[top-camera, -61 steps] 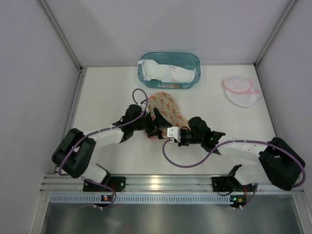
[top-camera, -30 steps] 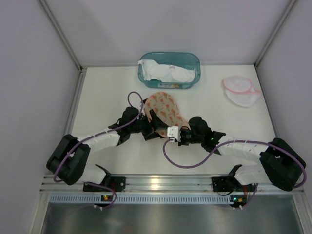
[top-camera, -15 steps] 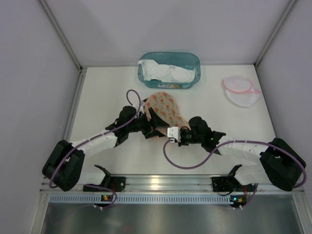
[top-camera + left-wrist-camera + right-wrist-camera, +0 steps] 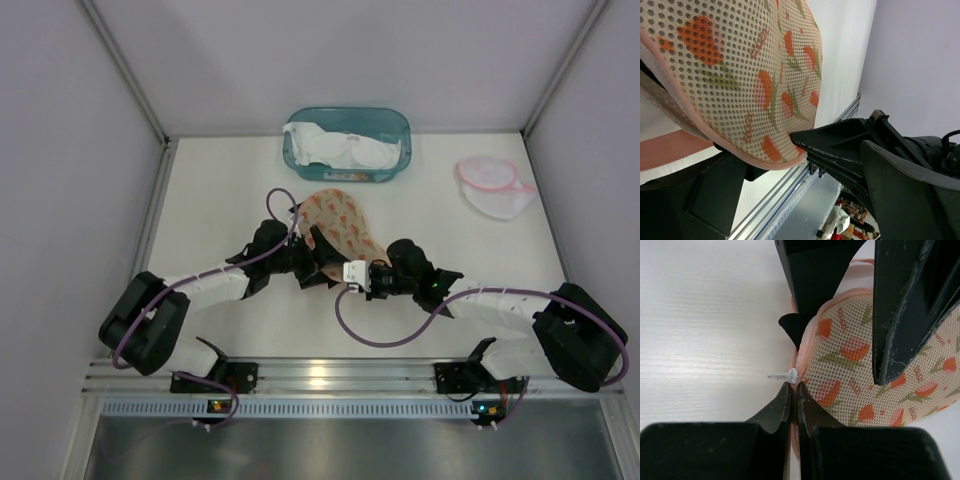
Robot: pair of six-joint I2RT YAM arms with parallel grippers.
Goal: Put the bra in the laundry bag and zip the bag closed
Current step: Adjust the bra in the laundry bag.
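Observation:
The open fingers of my left gripper straddle the pink zip edge beyond the white zip pull. Next, my left gripper backs off and pinches the zip pull [image 4: 791,376].
The laundry bag [image 4: 336,222] is cream mesh with orange tulips and a pink zip edge, and lies mid-table. My left gripper [image 4: 310,260] is open at its near-left end; in the left wrist view [image 4: 771,159] the pink rim lies over one finger. My right gripper [image 4: 338,276] is shut on the pink zip edge [image 4: 794,388], just below the white zip pull [image 4: 789,375]. The bag fills the right half of the right wrist view [image 4: 850,360], and a left finger [image 4: 905,305] lies over it. I cannot see whether a bra is inside. White bras [image 4: 340,148] lie in the basket.
A teal basket [image 4: 398,122] stands at the back centre. A second white mesh bag with a pink rim [image 4: 493,188] lies at the back right. Side walls close in the table left and right. A metal rail [image 4: 320,375] runs along the near edge.
My left arm swung its elbow out to the left and came back, and the bag shifted slightly up-left and back with it. The right arm has stayed still.

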